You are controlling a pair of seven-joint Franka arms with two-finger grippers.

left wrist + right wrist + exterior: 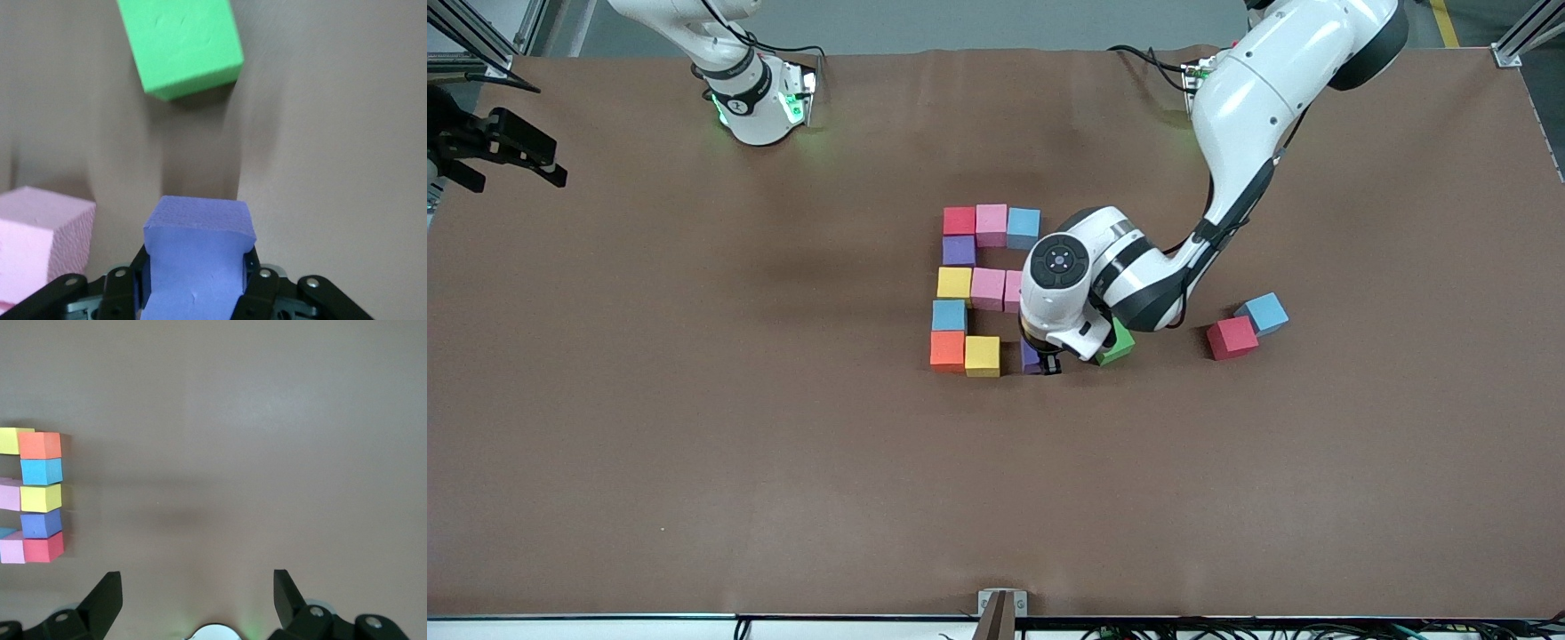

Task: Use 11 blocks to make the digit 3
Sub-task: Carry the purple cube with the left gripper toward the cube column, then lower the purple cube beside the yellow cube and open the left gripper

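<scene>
Next, my left gripper lets go of the purple block flush (1011,357) against the top bar's yellow block, on the green cube's side.
The digit 3 (978,289) lies mid-table as touching blocks. Its bottom bar is red (959,220), pink (991,224) and blue (1023,228). A purple block (959,250) joins it to the middle bar of yellow (953,283) and two pinks (987,288). A blue block (949,315) leads to orange (947,349) and yellow (982,356). My left gripper (1040,360) is shut on a purple block (197,227), low at the front bar's end with a small gap to the yellow. My right gripper (197,593) is open and empty, waiting high over the right arm's end of the table.
A green cube (1116,345) sits close beside the left gripper, toward the left arm's end; it also shows in the left wrist view (183,43). A loose red block (1232,337) and a loose blue block (1263,313) touch each other farther toward that end.
</scene>
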